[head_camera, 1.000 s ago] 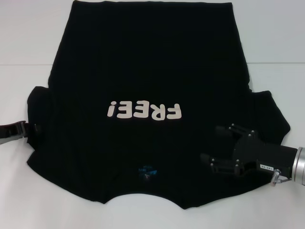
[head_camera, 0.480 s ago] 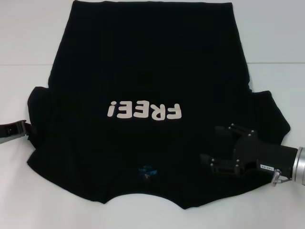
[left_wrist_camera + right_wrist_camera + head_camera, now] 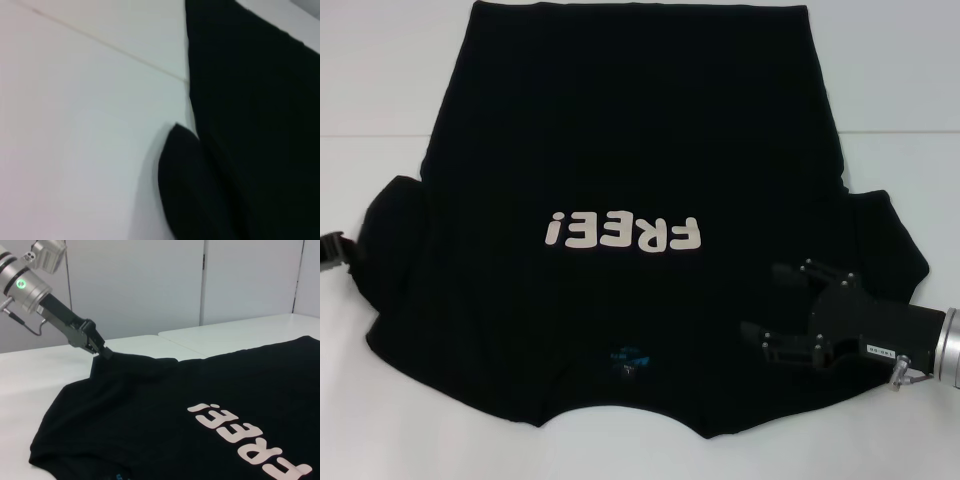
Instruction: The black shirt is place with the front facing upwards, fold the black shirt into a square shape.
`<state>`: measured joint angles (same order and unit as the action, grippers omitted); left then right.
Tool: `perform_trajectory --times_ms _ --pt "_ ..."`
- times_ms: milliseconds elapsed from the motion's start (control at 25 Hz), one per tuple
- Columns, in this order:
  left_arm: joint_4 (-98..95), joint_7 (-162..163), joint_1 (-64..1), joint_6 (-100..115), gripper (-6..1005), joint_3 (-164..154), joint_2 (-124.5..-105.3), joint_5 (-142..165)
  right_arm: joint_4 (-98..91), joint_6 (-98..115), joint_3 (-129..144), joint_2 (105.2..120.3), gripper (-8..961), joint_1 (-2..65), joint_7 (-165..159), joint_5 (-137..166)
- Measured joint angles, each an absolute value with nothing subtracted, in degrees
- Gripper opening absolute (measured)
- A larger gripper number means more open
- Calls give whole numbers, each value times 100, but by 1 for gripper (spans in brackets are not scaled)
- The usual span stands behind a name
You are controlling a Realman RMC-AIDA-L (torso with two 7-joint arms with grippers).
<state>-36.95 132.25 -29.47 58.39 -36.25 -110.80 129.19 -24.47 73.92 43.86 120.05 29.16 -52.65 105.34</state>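
Note:
My left gripper is going to release the sleeve tip, now held slightly raised, on the front of the shirt, just outside the exclamation mark [image 3: 508, 190] of "FREE!".
The black shirt [image 3: 620, 130] lies flat on the white table, front up, with its white "FREE!" print [image 3: 623, 232] in the middle and the small blue neck label [image 3: 628, 358] near me. My left gripper [image 3: 332, 248] is at the far left edge of the head view. The right wrist view shows the left gripper [image 3: 100, 349] shut on the tip of the left sleeve [image 3: 117, 360] and holding it slightly raised. My right gripper [image 3: 760, 303] is open, low over the shirt's right shoulder area. The left wrist view shows only the shirt [image 3: 250, 125] and the table.
The white table [image 3: 380, 400] shows bare surface on both sides of the shirt and along the near edge. A seam [image 3: 370, 135] crosses the tabletop at the back. Grey wall panels [image 3: 150, 285] stand behind the table in the right wrist view.
My left gripper has moved further left and out toward the frame edge, drawing the left sleeve outward with it. The right gripper has not moved.

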Motion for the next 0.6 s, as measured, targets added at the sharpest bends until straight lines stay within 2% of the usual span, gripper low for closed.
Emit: perform_trajectory --times_ms 600 --pt "-4201 13567 -3078 6334 4 -3622 -10864 12919 -2435 7392 4386 12005 945 2891 -5264 10532"
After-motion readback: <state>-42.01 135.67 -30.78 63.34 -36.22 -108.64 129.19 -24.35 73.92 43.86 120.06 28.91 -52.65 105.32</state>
